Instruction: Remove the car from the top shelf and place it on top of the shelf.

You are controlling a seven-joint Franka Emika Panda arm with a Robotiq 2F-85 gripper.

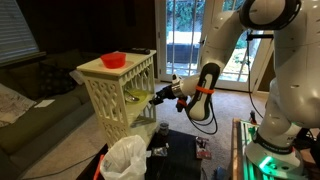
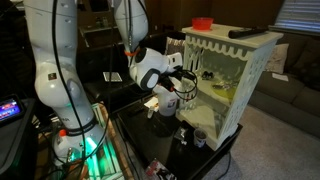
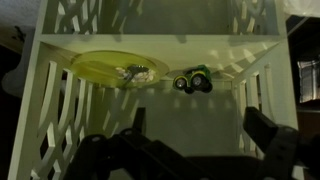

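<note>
The gripper will next move to the toy car's end [image 1: 146, 98] [image 3: 200, 81] away from the yellow-green plate and close there.
The cream-white shelf [image 1: 120, 95] with lattice sides shows in both exterior views [image 2: 240, 85]. In the wrist view a small green and black toy car [image 3: 193, 82] sits on the top inner shelf [image 3: 160, 120], towards the back, beside a yellow-green plate [image 3: 110, 68]. My gripper [image 3: 198, 125] is open and empty. Its fingers are at the shelf opening, short of the car. In the exterior views the gripper [image 1: 165, 92] is just outside the shelf's open front [image 2: 190, 78].
A red bowl [image 1: 113, 59] stands on the shelf's flat top, also seen in an exterior view [image 2: 203, 22]. A dark remote-like object [image 2: 245, 32] lies on top too. A white plastic bag [image 1: 127, 158] and small items sit on the dark table [image 2: 160, 135] below.
</note>
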